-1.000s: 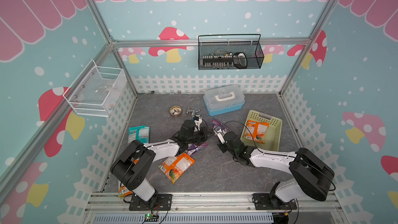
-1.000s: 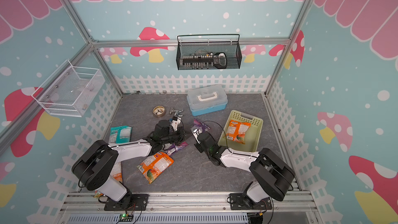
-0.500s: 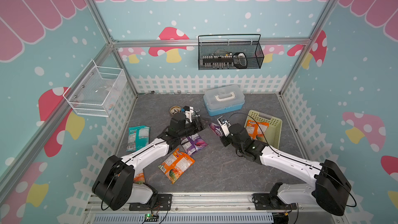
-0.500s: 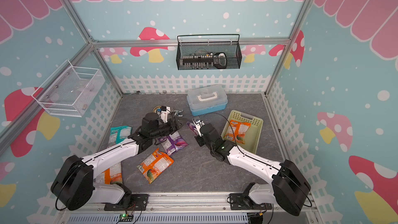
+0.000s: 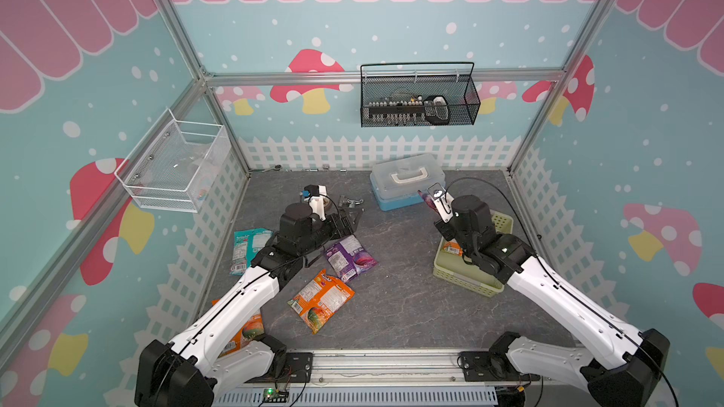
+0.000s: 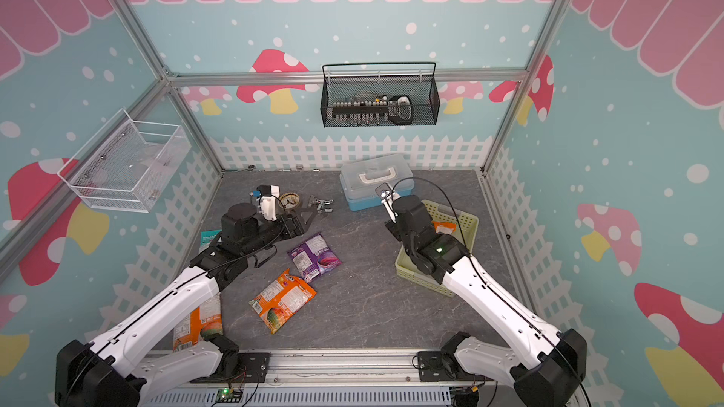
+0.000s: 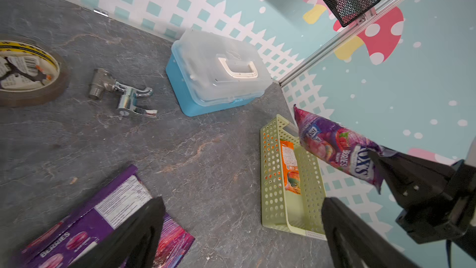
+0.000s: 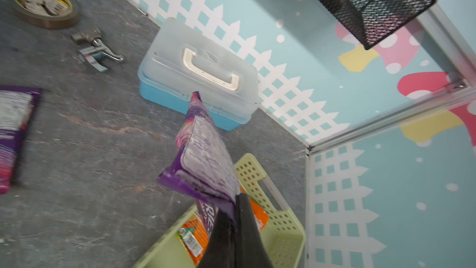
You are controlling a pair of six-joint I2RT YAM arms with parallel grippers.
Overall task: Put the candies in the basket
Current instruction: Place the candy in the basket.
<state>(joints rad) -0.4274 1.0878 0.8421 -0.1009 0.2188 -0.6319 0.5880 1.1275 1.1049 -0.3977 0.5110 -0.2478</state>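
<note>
The robot's right gripper needs to release the purple candy bag in the pale green basket's far end point(image 5: 479, 228) point(image 8: 268, 227) next to the orange bag.
My right gripper point(image 8: 235, 199) is shut on the edge of a purple candy bag point(image 8: 203, 155), which hangs by the far left corner of the pale green basket point(image 5: 466, 279). One orange candy bag point(image 8: 195, 235) lies inside the basket. My left gripper point(image 7: 242, 202) is open and empty, hovering over the floor just beyond a second purple bag point(image 5: 350, 258) that lies flat. An orange bag point(image 5: 321, 299) lies in front of that one, and a teal bag point(image 5: 248, 246) sits by the left fence. Another orange bag point(image 5: 247, 332) is partly hidden under my left arm.
A blue box with a clear lid point(image 5: 407, 185) stands at the back, close behind the basket. A tape roll point(image 7: 25, 70) and a metal valve point(image 7: 121, 91) lie at the back left. A black wire basket point(image 5: 419, 99) and a white one point(image 5: 176, 166) hang on the walls.
Both arms have risen and moved apart. My left gripper has opened, leaving a purple bag flat on the floor. My right gripper has carried its purple bag to the right, toward the basket.
</note>
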